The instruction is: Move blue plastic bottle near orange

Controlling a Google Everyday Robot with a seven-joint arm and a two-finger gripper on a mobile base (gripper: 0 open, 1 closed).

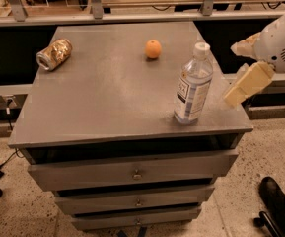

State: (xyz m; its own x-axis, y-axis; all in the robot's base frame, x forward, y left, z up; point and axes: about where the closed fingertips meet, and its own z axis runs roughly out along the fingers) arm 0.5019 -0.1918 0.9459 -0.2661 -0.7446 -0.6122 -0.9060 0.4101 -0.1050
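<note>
I'll next grip the label around the plastic bottle's middle [192, 90], well below its white cap.
The plastic bottle [193, 85] stands upright near the front right corner of the grey cabinet top [107, 98]; it is clear with a white cap and a white-and-dark-blue label. The orange [153, 49] lies toward the back of the top, left of and behind the bottle. My gripper [236, 72] hangs at the right edge of the top, just right of the bottle and at about its mid height. Its cream fingers [248, 84] stand apart and hold nothing. The gripper does not touch the bottle.
A crushed gold can [54, 54] lies on its side at the back left of the top. The cabinet has drawers [132, 171] below. A metal rail [132, 17] runs behind it. A black object [277, 204] lies on the floor at lower right.
</note>
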